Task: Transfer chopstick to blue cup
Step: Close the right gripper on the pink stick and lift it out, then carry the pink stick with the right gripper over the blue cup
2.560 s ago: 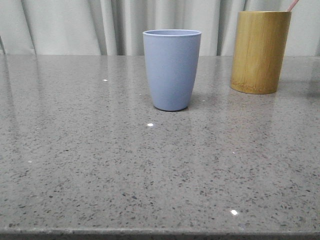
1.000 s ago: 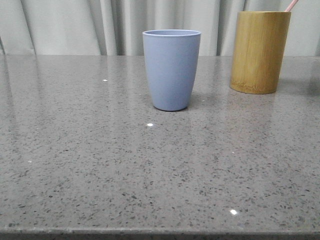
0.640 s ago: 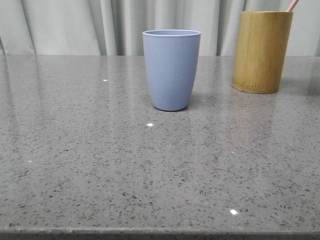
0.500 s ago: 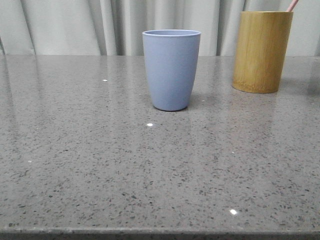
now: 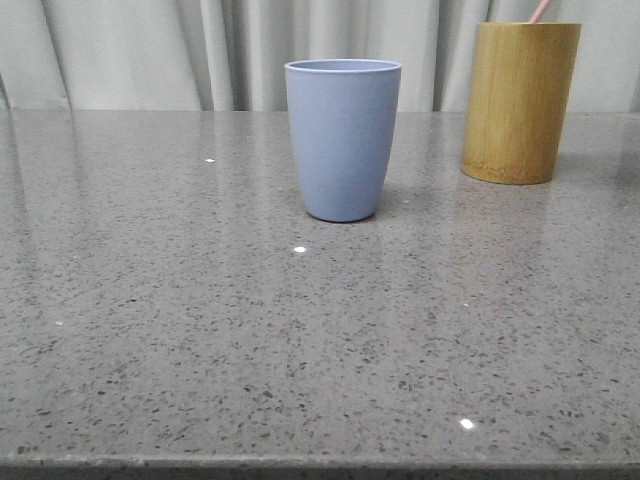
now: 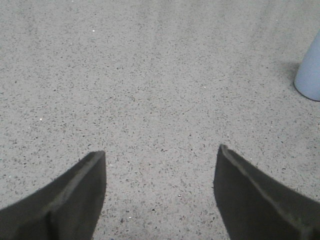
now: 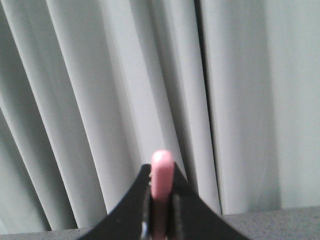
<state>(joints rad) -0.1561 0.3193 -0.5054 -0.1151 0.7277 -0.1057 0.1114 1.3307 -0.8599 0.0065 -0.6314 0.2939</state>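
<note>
Next, I will carry the chopstick to the blue cup [image 5: 343,66] and let go of it there with my right gripper, so that it leans against the cup's rim.
The blue cup [image 5: 343,138] stands upright mid-table; its base shows at the edge of the left wrist view [image 6: 311,75]. A pale pink chopstick [image 5: 540,9] sticks up out of the yellow-brown bamboo holder [image 5: 520,102] at the back right. In the right wrist view my right gripper [image 7: 161,172] is shut on the chopstick's pink end [image 7: 162,159], with the curtain behind it. My left gripper [image 6: 161,150] is open and empty over bare tabletop, left of the blue cup. Neither gripper shows in the front view.
The grey speckled table [image 5: 300,330] runs to a front edge at the bottom of the front view. A pale curtain [image 5: 150,50] hangs behind the table.
The chopstick's visible tip has swung from the holder's right rim toward its left side. The bamboo holder has shifted slightly. The blue cup has not moved.
</note>
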